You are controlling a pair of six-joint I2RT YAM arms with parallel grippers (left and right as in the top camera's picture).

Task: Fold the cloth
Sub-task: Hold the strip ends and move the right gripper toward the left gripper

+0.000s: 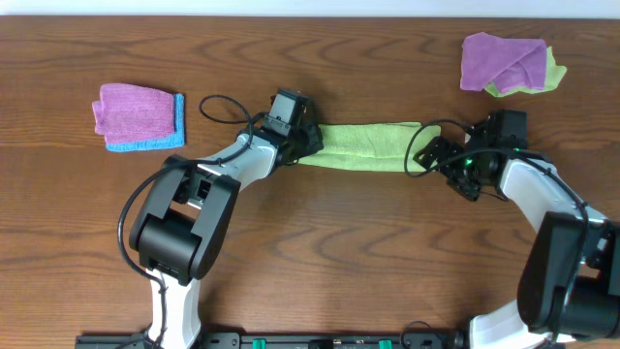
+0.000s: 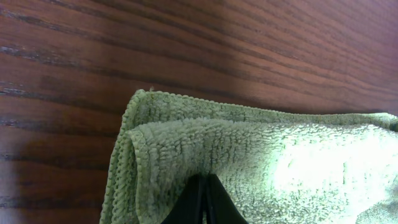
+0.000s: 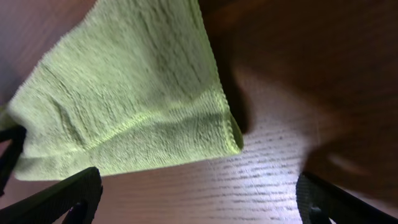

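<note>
I can see the cloth's corner beyond my right gripper's open fingers, so next I move in, grip the cloth's end (image 3: 202, 118) and fold it toward my left gripper.
A light green cloth (image 1: 368, 143) lies folded into a long strip across the middle of the table. My left gripper (image 1: 308, 143) is at its left end, and in the left wrist view its jaws (image 2: 204, 186) are shut, pressing down on top of the cloth. My right gripper (image 1: 438, 155) is at the strip's right end. In the right wrist view its fingers (image 3: 199, 196) are spread wide with bare wood between them, and the cloth's corner (image 3: 137, 106) lies just beyond them, untouched.
A folded purple cloth on a blue one (image 1: 139, 116) lies at the far left. A crumpled purple cloth on a yellow-green one (image 1: 509, 64) lies at the far right. The table (image 1: 339, 252) is dark wood.
</note>
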